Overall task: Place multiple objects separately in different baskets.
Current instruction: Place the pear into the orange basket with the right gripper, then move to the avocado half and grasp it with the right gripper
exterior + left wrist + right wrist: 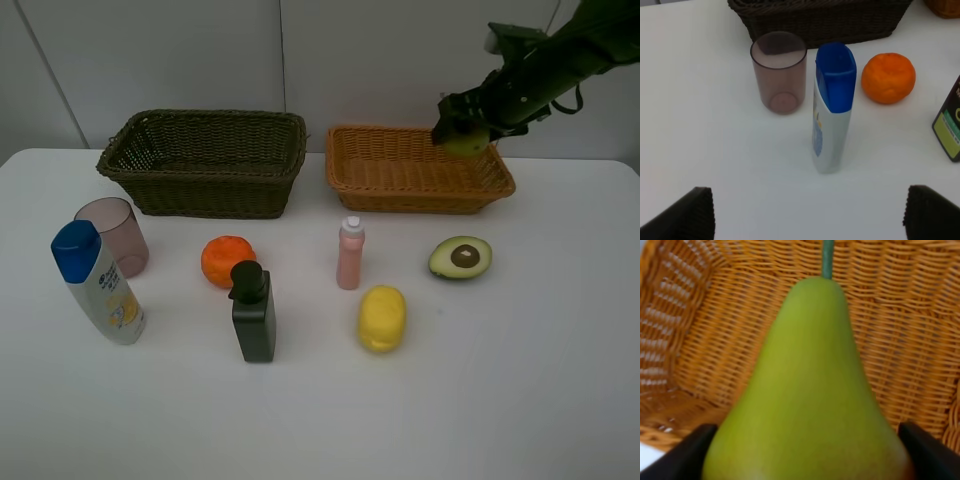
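Note:
I will use my right gripper to set the green pear down on the light orange basket's bottom point(450, 172), toward the basket's end behind the halved avocado.
My right gripper point(462, 128) is shut on the green pear point(469, 143), holding it over the far right part of the light orange basket point(400, 203). In the right wrist view the pear point(805, 390) fills the frame above the wicker floor point(700, 340). The dark basket point(130, 152) stands empty at the back left. On the table are the mauve cup point(113, 235), white blue-capped bottle point(100, 285), orange point(227, 260), black pump bottle point(253, 312), pink bottle point(350, 253), lemon point(382, 318) and halved avocado point(460, 257). My left gripper point(807, 210) is open, short of the white bottle point(832, 110).
The white table point(520, 400) ends at the wall behind the baskets. In the left wrist view the cup point(778, 70) and the orange point(888, 77) flank the white bottle, with the dark basket point(820, 20) behind them.

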Available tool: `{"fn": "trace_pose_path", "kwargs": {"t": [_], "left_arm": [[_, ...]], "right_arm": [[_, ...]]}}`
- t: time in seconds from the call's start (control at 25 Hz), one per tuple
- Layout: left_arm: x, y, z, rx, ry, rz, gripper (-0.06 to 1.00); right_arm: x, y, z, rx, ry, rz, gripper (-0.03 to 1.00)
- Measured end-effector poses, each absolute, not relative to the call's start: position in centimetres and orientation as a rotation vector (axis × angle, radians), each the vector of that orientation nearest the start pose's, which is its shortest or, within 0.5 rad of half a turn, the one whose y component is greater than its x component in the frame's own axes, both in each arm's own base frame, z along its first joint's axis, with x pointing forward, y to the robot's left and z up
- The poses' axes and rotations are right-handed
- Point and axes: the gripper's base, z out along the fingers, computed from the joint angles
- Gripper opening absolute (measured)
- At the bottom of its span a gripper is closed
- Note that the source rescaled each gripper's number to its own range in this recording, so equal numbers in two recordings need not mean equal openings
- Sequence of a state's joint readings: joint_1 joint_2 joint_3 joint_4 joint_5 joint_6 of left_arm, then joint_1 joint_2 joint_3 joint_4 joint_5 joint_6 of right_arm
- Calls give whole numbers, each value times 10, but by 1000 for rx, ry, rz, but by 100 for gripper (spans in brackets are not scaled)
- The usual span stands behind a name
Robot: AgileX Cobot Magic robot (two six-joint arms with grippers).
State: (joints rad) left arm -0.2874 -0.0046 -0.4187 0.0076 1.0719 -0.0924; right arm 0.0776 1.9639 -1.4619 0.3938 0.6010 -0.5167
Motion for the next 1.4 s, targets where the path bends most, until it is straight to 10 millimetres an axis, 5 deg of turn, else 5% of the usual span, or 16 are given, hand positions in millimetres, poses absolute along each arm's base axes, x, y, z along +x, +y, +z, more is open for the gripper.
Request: {"fn": "trace_pose_path", "kwargs": {"t": [0.44,0.8,1.0,1.4], "left_arm": [[3,0,254,208,2129,-214,100],[3,0,254,208,2129,-214,100],[3,0,254,208,2129,-214,100],[3,0,254,208,2129,-214,100]], "right_arm": [[440,51,191,-398,2485,189,59],[443,50,190,-389,2464,174,60],[444,49,191,-394,2451,150,93],[445,49,191,-371,2443,160,100]]}}
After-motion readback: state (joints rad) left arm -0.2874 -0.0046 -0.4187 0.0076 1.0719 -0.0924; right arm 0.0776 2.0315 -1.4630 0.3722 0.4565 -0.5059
